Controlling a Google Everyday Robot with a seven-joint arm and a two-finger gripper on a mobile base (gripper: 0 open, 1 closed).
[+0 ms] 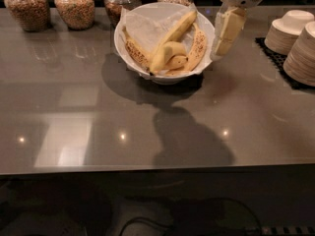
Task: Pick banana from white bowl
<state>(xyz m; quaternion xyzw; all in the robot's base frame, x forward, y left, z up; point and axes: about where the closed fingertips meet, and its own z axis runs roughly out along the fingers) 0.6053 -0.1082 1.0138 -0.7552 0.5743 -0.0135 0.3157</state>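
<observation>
The robot's gripper will next move to the middle of the smooth yellow banana point(174, 32) that lies diagonally in the white bowl and close there.
The white bowl point(121, 44) with a white paper liner stands at the back middle of the grey counter. In it, a smooth yellow banana point(172, 36) lies diagonally, its dark tip at the upper right. Brown-speckled bananas lie along the bowl's left side point(135, 53) and right side point(199, 44), with a small curved one point(176, 61) in front. My gripper point(221, 38), pale cream, hangs from the top right, just outside the bowl's right rim and above the counter, holding nothing I can see.
Several glass jars of grains point(74, 5) line the counter's back edge behind the bowl. Stacks of small pale bowls point(291, 31) stand on a black mat point(275, 58) at the right. The counter's front edge point(157, 169) runs across the lower part of the view.
</observation>
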